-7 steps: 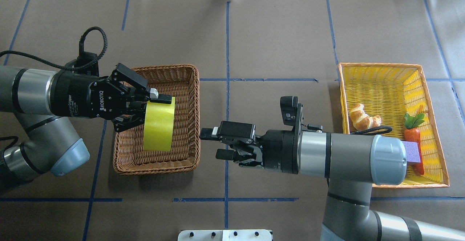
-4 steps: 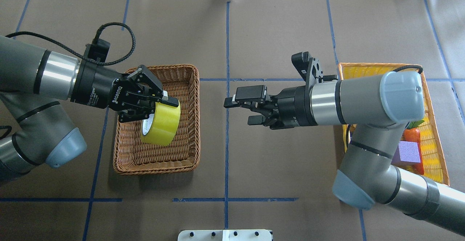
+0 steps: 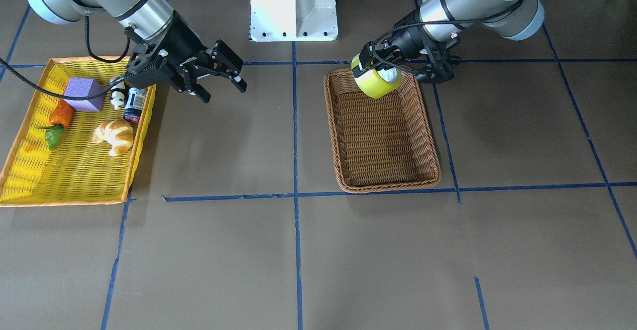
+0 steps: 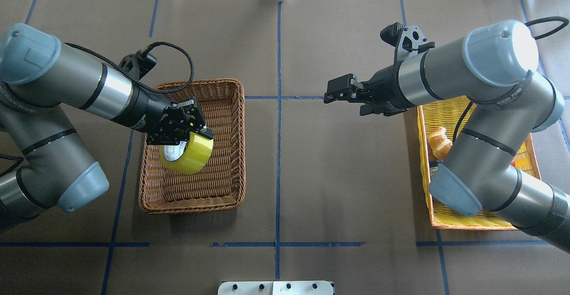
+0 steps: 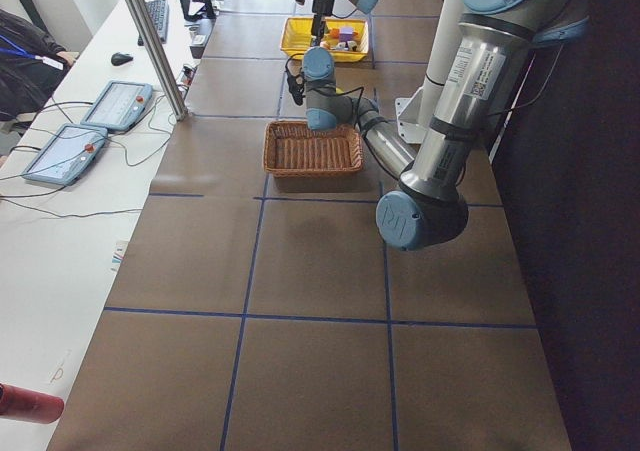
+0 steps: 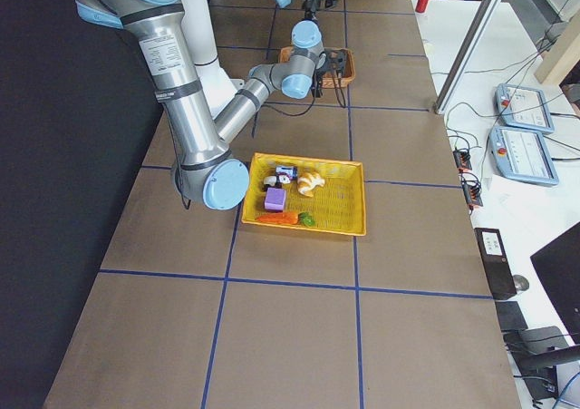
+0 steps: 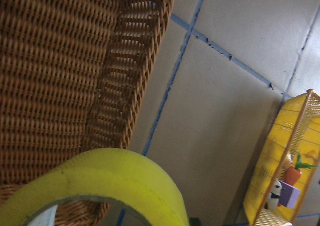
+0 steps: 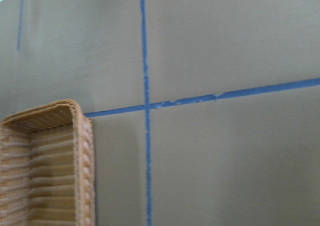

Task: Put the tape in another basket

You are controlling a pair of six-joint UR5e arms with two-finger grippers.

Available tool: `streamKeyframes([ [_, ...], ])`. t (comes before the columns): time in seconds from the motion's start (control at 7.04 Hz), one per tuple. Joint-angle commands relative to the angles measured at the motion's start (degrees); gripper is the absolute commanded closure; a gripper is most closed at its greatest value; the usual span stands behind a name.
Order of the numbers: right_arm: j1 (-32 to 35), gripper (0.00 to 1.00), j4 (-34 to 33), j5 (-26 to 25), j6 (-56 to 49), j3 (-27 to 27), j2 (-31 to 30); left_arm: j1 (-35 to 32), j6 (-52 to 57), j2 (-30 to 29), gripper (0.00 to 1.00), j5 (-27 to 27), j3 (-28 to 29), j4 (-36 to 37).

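Observation:
My left gripper has the yellow tape roll to place. It will set the roll down on the middle of the brown wicker basket's bottom (image 3: 383, 139) (image 7: 42, 68).
The yellow tape roll (image 4: 189, 156) with a white core hangs tilted in my left gripper (image 4: 192, 131), which is shut on its rim, just above the near-left part of the brown wicker basket (image 4: 239, 152). In the front view the tape (image 3: 377, 83) sits over the basket's (image 3: 388, 186) end nearest the robot, held by the left gripper (image 3: 372, 63). The left wrist view shows the tape (image 7: 110, 181) over the corner of the wicker rim and the table beside it. My right gripper (image 4: 345, 103) is open and empty above the table, between the two baskets; it also shows in the front view (image 3: 224, 86).
The yellow tray-basket (image 3: 64, 201) with an orange rim lies on the robot's right. It holds a croissant (image 3: 115, 136), a purple cube (image 3: 82, 93), a carrot (image 3: 62, 113), a small bottle (image 3: 133, 105) and a panda figure (image 3: 118, 97). The white robot base (image 3: 293, 6) stands at the table's near edge.
My left gripper has swung the tape down and back over the wicker basket, tilting it. My right arm has pulled away to the right and farther back, still open.

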Motion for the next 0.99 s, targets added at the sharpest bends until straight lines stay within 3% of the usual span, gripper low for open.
streamKeyframes([
  [0.0, 4.6, 0.00, -16.3, 1.2, -17.3, 1.8, -0.1, 7.3, 13.3, -2.6, 1.00, 12.3, 0.6, 17.8],
  [0.14, 7.5, 0.00, -19.8, 3.3, -22.9, 2.0, -0.4, 8.0, 17.0, -4.6, 1.00, 13.8, 0.7, 24.2],
  [0.85, 11.6, 0.00, -21.8, 5.6, -30.2, 1.4, -2.7, 7.9, 23.8, -7.7, 1.00, 21.0, 7.2, 25.1],
])
